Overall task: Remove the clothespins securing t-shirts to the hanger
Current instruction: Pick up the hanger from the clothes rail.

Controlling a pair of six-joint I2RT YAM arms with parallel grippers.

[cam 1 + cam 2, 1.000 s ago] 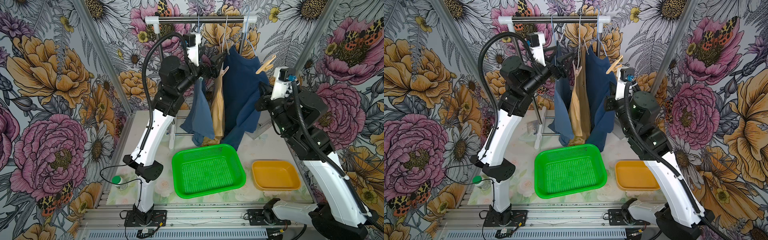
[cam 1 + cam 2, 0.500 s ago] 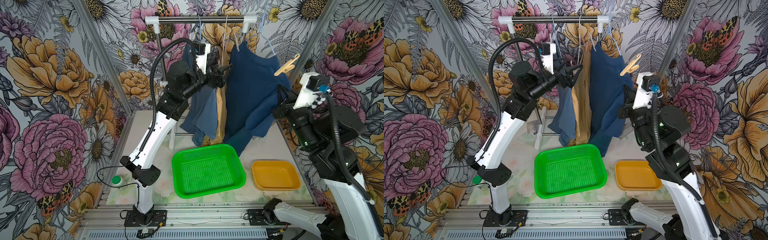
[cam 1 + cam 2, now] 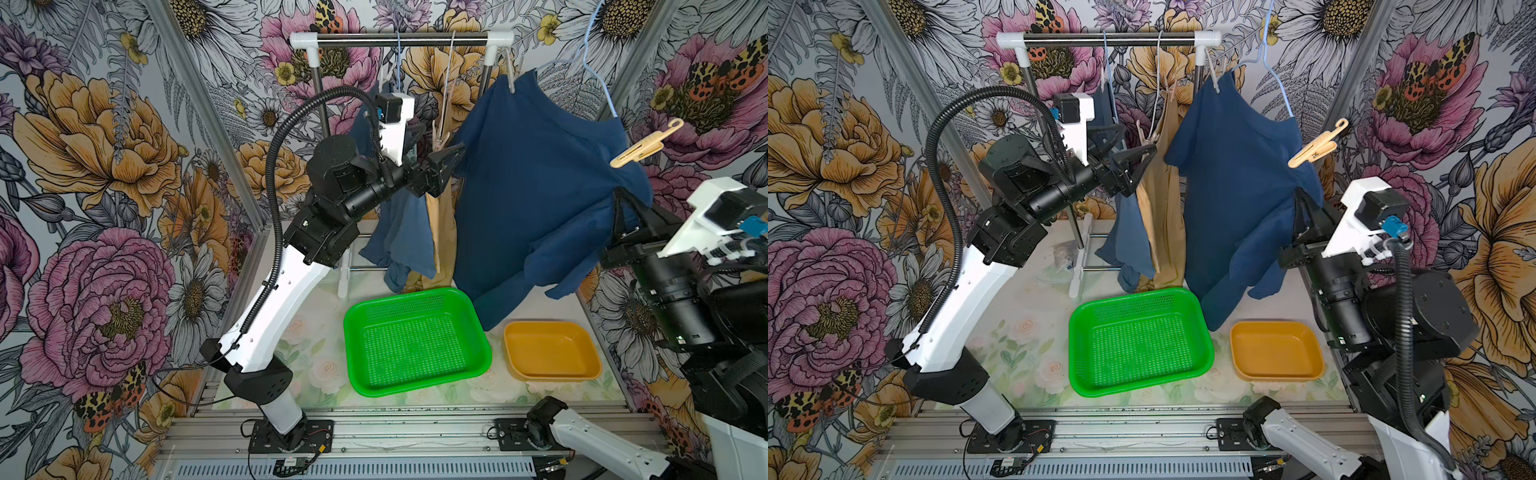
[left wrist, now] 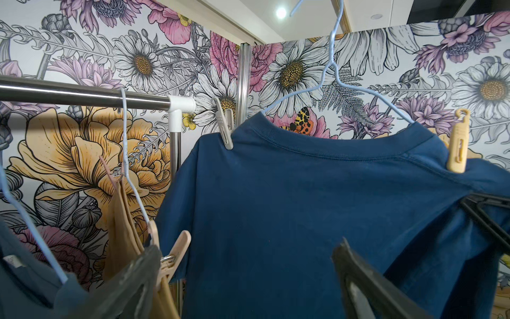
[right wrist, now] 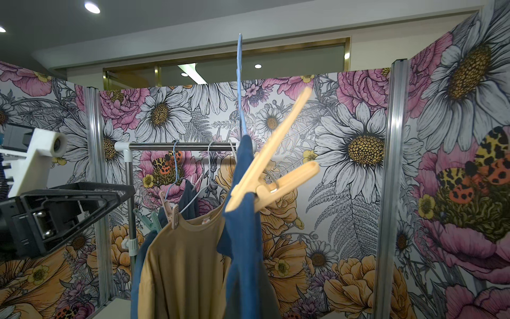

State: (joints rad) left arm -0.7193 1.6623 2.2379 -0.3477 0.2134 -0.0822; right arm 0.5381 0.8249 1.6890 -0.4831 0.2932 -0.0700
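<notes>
Next, my left gripper should go to the base of the hook (image 3: 585,46) (image 4: 332,52) on the navy t-shirt's blue hanger and close there.
Three t-shirts hang by the rail (image 3: 399,38): slate blue (image 3: 399,237), tan (image 3: 440,232) and dark navy (image 3: 532,187). The navy one hangs on a blue hanger (image 3: 598,79) whose hook is off the rail. My right gripper (image 3: 619,199) is shut on its right shoulder. A beige clothespin (image 3: 640,145) (image 5: 265,171) sits just above that grip, and a grey clothespin (image 4: 225,127) is on the other shoulder. A pale pink clothespin (image 4: 171,256) is on the tan shirt. My left gripper (image 3: 436,153) (image 4: 242,276) is open and empty between the tan and navy shirts.
A green basket (image 3: 349,332) and an orange tray (image 3: 509,336) lie on the table below the shirts. Flowered wall panels close in the left, back and right. A mint green clothespin (image 5: 146,218) shows on the slate blue shirt.
My right arm has swung right and nearer the camera, pulling the navy shirt and its hanger off the rail. My left arm has drawn toward the front, away from the rail, its jaws still open.
</notes>
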